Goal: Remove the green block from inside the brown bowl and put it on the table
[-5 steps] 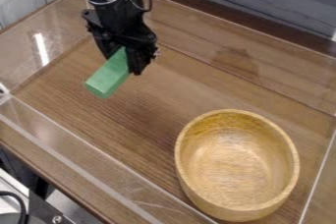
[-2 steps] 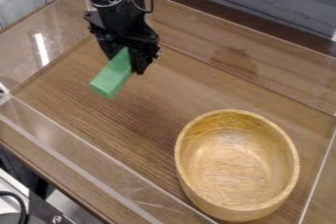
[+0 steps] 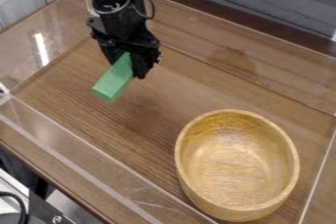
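Note:
The robot's gripper will put the green block down on the bare tabletop (image 3: 121, 84) just below it, well away from the brown bowl.
My black gripper (image 3: 128, 63) hangs over the left part of the table (image 3: 223, 81), pointing steeply down and shut on the green block (image 3: 113, 81). The block is held by its upper end and slants down to the left, its lower end just above the tabletop. The brown bowl (image 3: 238, 163) stands at the front right, with nothing inside it. It is well apart from the gripper.
Low clear acrylic walls (image 3: 79, 159) edge the tabletop on the front and left sides. A grey plank wall runs along the back. A dark stain (image 3: 237, 59) marks the wood right of the gripper.
The gripper and the green block have sunk slightly toward the tabletop. The bowl has not moved.

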Robot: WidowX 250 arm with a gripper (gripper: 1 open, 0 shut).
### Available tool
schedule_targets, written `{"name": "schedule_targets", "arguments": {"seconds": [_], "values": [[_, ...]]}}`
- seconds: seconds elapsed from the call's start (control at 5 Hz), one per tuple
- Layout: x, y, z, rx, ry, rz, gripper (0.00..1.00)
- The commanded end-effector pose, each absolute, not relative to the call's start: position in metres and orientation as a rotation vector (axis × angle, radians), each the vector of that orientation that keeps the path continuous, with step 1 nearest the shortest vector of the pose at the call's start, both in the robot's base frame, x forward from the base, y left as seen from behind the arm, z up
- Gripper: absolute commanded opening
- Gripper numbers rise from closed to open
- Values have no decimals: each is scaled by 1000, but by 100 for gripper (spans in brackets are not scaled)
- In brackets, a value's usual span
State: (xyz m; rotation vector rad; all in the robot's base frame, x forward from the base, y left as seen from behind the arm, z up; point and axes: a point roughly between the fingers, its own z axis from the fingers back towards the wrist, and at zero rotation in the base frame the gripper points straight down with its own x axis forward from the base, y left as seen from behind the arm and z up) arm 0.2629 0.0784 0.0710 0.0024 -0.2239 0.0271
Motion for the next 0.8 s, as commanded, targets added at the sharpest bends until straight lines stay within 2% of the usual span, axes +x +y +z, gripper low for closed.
{"name": "schedule_targets", "arguments": {"seconds": [0.0,0.6], "values": [[281,93,83,26,-290,37,0],[298,120,67,36,-292,59,0]]}}
